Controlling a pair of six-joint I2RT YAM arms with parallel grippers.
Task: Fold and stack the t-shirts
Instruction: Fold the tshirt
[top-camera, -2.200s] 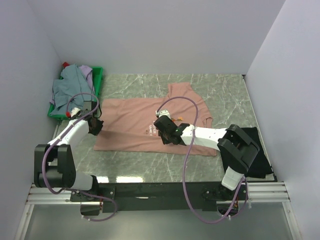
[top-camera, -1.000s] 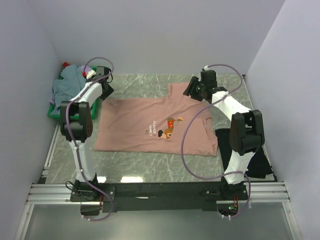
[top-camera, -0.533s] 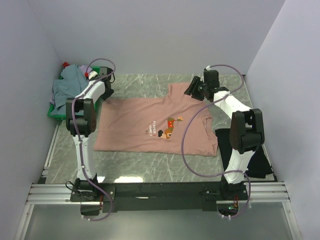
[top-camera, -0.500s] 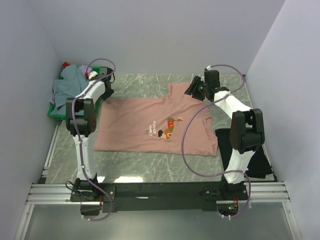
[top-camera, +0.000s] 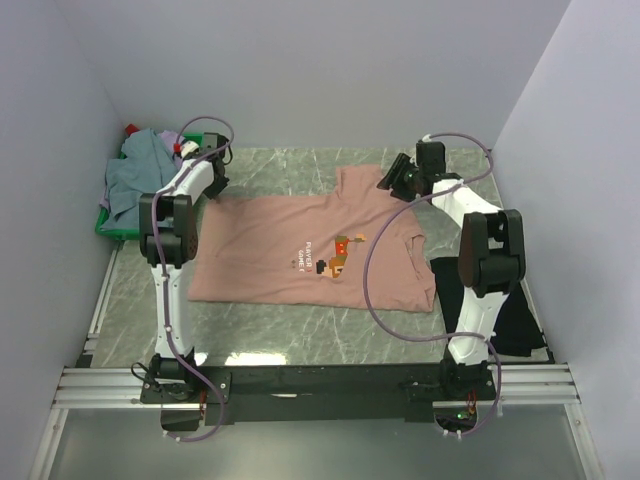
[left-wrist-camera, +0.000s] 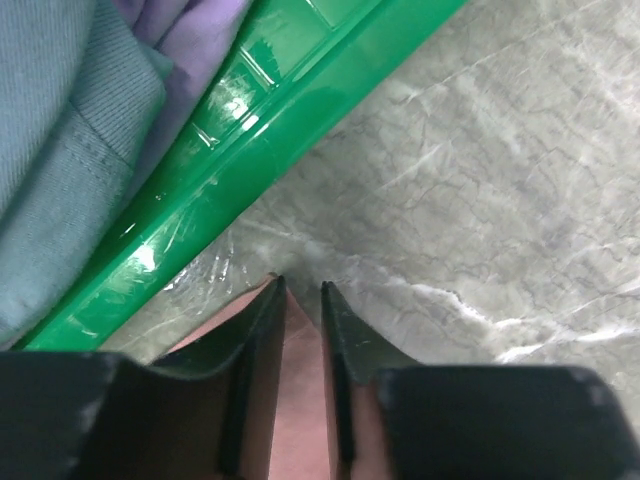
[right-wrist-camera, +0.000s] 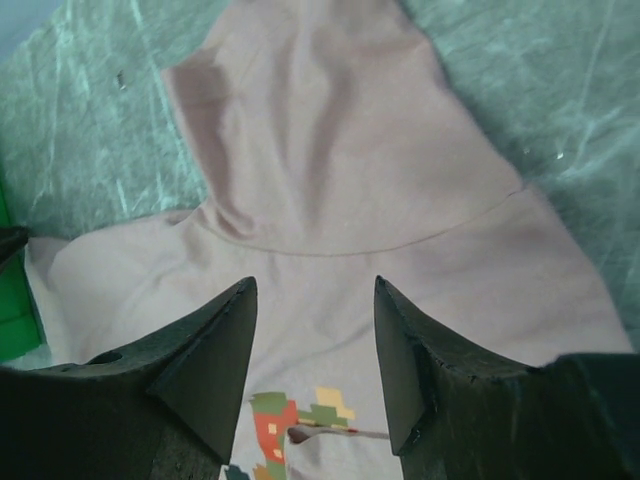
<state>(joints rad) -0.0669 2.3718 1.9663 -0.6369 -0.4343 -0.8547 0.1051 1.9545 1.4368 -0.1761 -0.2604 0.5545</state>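
The corner of the salmon-pink t-shirt sits loosely between my left gripper's fingers, so I should close my left gripper and pinch that corner's tip (left-wrist-camera: 292, 300) firmly before I lift.
A salmon-pink t-shirt (top-camera: 270, 250) lies spread flat on the marble table, its pixel-figure print (top-camera: 343, 248) facing up. My left gripper (top-camera: 213, 172) is down at the shirt's far left corner beside the crate. In the left wrist view its fingers (left-wrist-camera: 262, 340) stand a narrow gap apart, straddling that pink corner (left-wrist-camera: 302, 380). My right gripper (top-camera: 392, 180) hovers open over the shirt near its far sleeve (right-wrist-camera: 320, 130), nothing between its fingers (right-wrist-camera: 225, 340). A black t-shirt (top-camera: 505, 290) lies at the right edge. Grey-blue (top-camera: 130, 175) and lavender (left-wrist-camera: 190, 40) t-shirts fill the crate.
The green plastic crate (left-wrist-camera: 280, 120) stands at the back left, its rim right next to my left fingers. Grey walls close in the table on the left, back and right. Bare marble (top-camera: 280, 165) shows behind the shirt and along the near edge.
Both arms have reached from the near side to the shirt's far edge. Over the last second the left jaws have narrowed around the pink corner. The right gripper drifted slightly right.
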